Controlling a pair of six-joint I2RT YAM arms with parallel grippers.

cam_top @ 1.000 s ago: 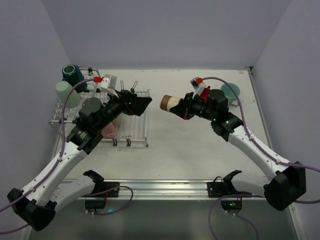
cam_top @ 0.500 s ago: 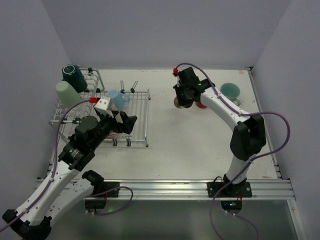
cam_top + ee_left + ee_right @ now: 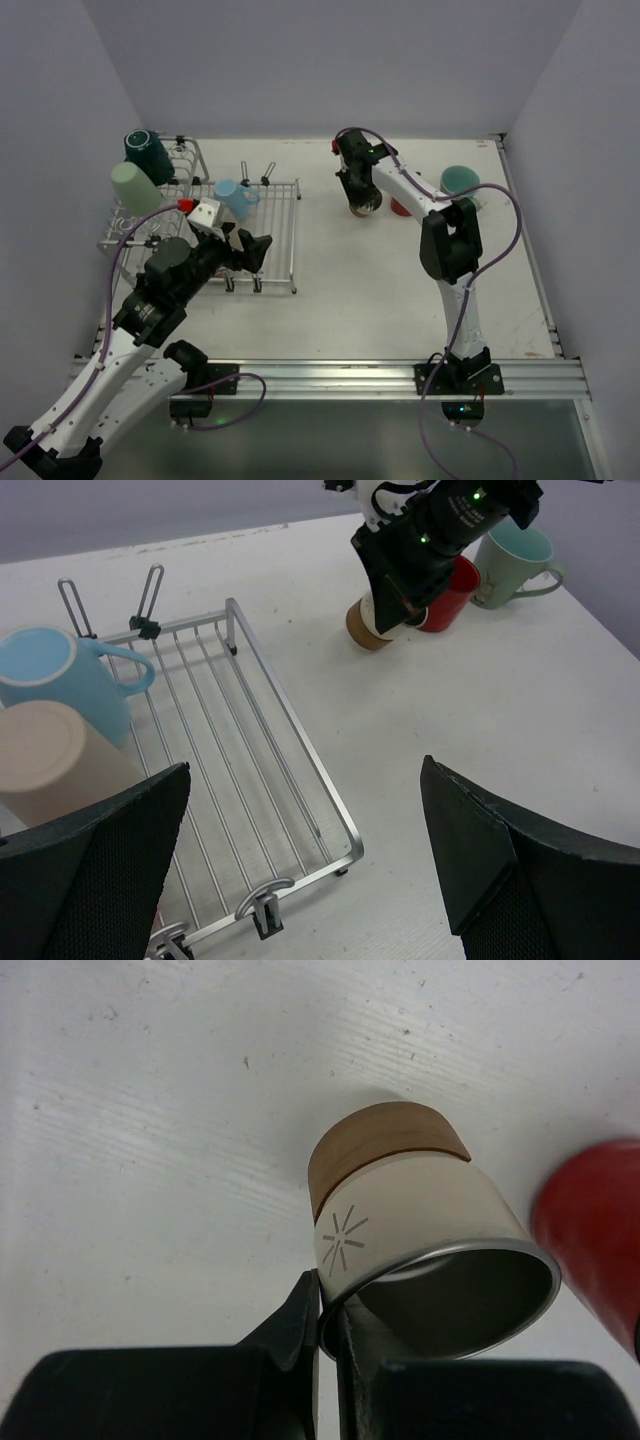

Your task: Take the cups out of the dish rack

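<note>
The robot's left gripper should next move to the pale green cup beside the dark teal cup and close around the pale green cup's upturned base [image 3: 127, 178].
The silver wire dish rack [image 3: 295, 235] stands at the left and also shows in the left wrist view [image 3: 303, 748]. It holds a dark teal cup [image 3: 147, 150], a pale green cup [image 3: 134, 187], a light blue mug [image 3: 236, 197] [image 3: 50, 675] and a beige cup [image 3: 55, 765]. My right gripper [image 3: 358, 192] [image 3: 325, 1305] is shut on the rim of a metallic tumbler [image 3: 410, 1220] [image 3: 362, 208] with a brown base. The tumbler is slightly tilted with its base at the table, beside a red cup [image 3: 402, 207] [image 3: 595, 1230]. My left gripper [image 3: 250, 250] [image 3: 305, 880] is open and empty above the rack's front right corner.
A pale green mug [image 3: 462, 182] [image 3: 510, 565] stands on the table at the far right, beyond the red cup. The rack's taller slotted section [image 3: 185, 165] rises at the far left. Grey walls close in the table at the left, back and right.
My right arm has turned the metallic tumbler base down and lowered it beside the red cup. My left arm has drawn back toward the rack's front.
</note>
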